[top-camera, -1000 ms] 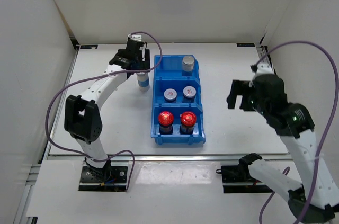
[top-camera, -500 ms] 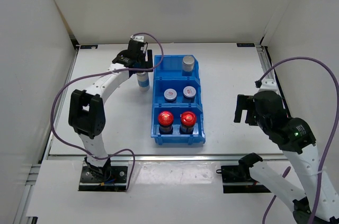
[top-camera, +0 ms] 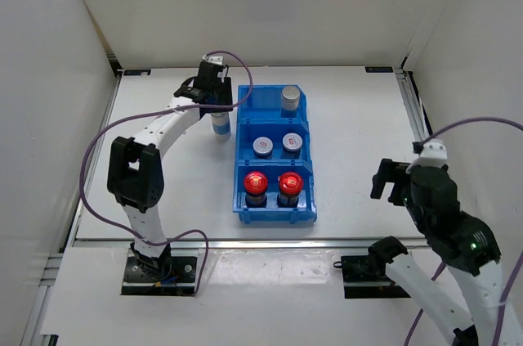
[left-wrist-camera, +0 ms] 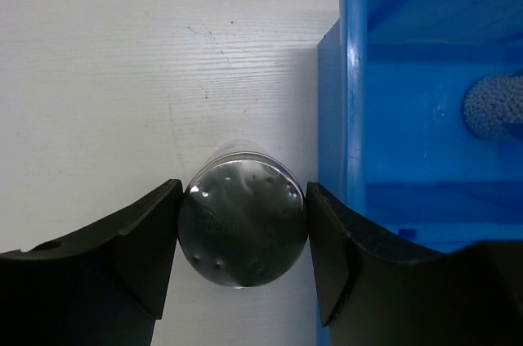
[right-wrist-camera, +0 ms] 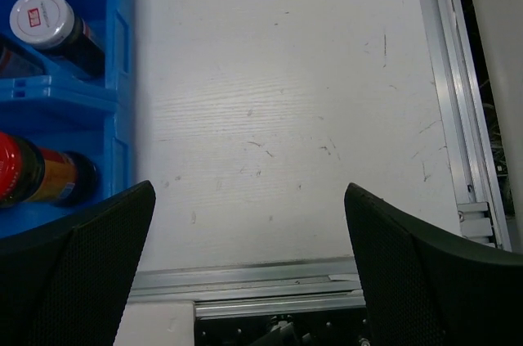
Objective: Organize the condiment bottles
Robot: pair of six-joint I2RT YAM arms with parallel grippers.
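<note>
Next, my left gripper lets go of the silver-capped bottle in the blue bin's far compartment [top-camera: 263, 107] [left-wrist-camera: 421, 125], beside the other cylinder that has a silver cap.
A silver-capped blue-and-white cylinder [top-camera: 220, 126] [left-wrist-camera: 243, 222] stands on the table just left of the blue bin [top-camera: 238, 158] [left-wrist-camera: 331, 117]. My left gripper [top-camera: 217, 109] [left-wrist-camera: 243, 225] is shut on its cap, one finger pressed against each side. Inside the bin, a second silver-capped cylinder [top-camera: 291, 99] [left-wrist-camera: 497, 106] stands in the right half of the far compartment. Two short silver-lidded jars [top-camera: 263, 146] [top-camera: 293, 142] share the middle one. Two red-lidded dark jars [top-camera: 256, 181] [top-camera: 289, 182] sit in the near one. My right gripper [top-camera: 391, 182] [right-wrist-camera: 249, 264] hangs open over bare table, right of the bin.
A metal rail [right-wrist-camera: 270, 280] runs along the table's near edge, below the right gripper. Another rail [right-wrist-camera: 458, 101] lines the right side. White walls enclose the table on the left, back and right. The bin's right wall [right-wrist-camera: 122, 76] shows at the left of the right wrist view.
My left gripper has closed from wide open onto the cylinder's cap. The right arm has drawn back and down toward the near right corner of the table.
</note>
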